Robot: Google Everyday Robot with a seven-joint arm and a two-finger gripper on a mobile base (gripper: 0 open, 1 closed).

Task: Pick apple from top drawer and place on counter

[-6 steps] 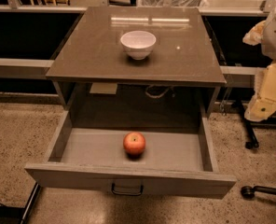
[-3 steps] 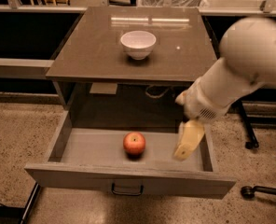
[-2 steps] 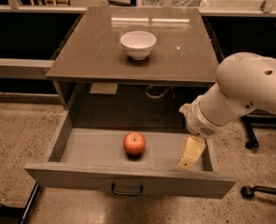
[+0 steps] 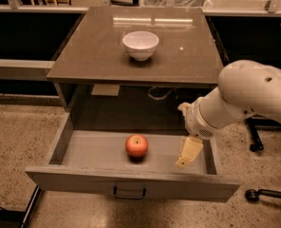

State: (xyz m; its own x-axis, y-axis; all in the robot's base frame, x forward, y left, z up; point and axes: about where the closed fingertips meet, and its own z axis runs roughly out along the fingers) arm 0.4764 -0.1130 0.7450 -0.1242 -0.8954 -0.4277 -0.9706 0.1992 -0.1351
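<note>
The side of the red apple [image 4: 142, 145] that faces the white arm, in the middle of the open top drawer, will be gripped by my closing gripper.
The red apple [image 4: 136, 146] with yellow patches lies in the middle of the open top drawer [image 4: 83, 153], a wide shallow grey box with a dark handle on its front panel. My gripper [image 4: 189, 152] hangs down inside the right part of the drawer, to the right of the apple and apart from it. The white arm reaches in from the right. The counter [image 4: 93, 46] is the glossy brown-grey top of the cabinet above the drawer.
A white bowl [image 4: 140, 44] stands on the counter slightly to the front of its middle. A cable loop and a paper label show in the dark cavity behind the drawer. Chair legs and castors stand on the speckled floor at the right.
The arm came in from the right and lowered into the drawer's right side. Over the last second the gripper has shifted left and well down. The apple has not moved.
</note>
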